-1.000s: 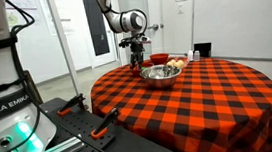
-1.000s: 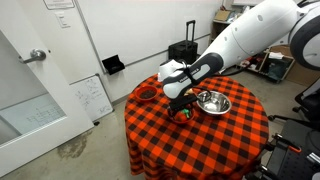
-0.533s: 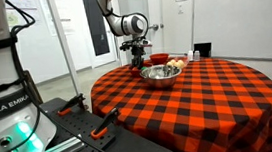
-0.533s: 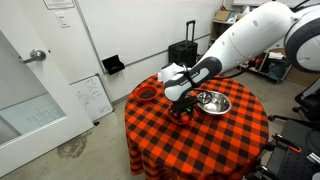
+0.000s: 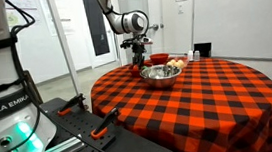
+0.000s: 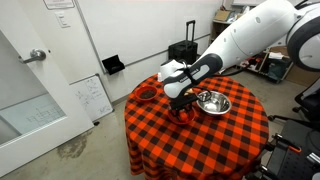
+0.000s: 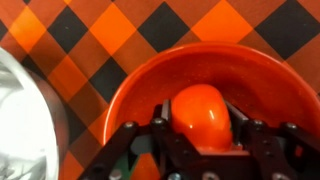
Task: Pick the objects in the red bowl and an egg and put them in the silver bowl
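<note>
Next, I release the orange-red rounded object on the shiny bottom inside the silver bowl (image 5: 154, 74).
In the wrist view the red bowl (image 7: 130, 85) fills the middle, and a glossy orange-red rounded object (image 7: 200, 108) lies in it. My gripper (image 7: 200, 128) reaches down into the bowl, its two black fingers pressed against the object's left and right sides. The silver bowl (image 7: 25, 110) shows at the left edge, close beside the red bowl. In both exterior views the gripper (image 5: 137, 54) (image 6: 181, 108) hangs low over the table, just beside the silver bowl (image 5: 160, 74) (image 6: 212, 102). A pale, egg-like thing (image 5: 178, 63) lies by the silver bowl's far rim.
A round table with a red-and-black checked cloth (image 5: 198, 95) carries everything. Another dark red dish (image 6: 147, 94) sits near the table's edge. A black suitcase (image 6: 183, 50) and a small whiteboard (image 6: 90, 98) stand beyond the table. My own base (image 5: 3, 99) fills the foreground.
The fingers have closed in from wide open onto the orange-red object in the red bowl. The arm has barely moved.
</note>
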Controlling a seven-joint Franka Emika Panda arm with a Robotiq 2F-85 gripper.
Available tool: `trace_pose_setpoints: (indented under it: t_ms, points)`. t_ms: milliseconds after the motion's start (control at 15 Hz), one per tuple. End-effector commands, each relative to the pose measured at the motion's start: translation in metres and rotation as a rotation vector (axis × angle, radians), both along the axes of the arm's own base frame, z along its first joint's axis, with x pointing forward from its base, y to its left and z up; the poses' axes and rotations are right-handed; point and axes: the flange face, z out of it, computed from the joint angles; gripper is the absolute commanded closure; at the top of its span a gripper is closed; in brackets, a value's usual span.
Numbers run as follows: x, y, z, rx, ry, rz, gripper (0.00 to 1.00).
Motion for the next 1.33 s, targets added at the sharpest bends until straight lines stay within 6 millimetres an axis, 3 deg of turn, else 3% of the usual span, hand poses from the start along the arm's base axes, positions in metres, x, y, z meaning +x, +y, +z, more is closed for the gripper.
trace_pose_setpoints:
  t_ms: [0,333,867,1267]
  points:
    - [0.008,-0.003,0.038,0.019,-0.070,-0.006,0.77]
    - [0.005,-0.015,0.092,0.036,-0.144,0.051,0.77]
    - [-0.040,-0.075,0.089,-0.067,-0.150,0.047,0.77]
    - [-0.069,-0.094,0.127,-0.042,-0.289,0.030,0.77]
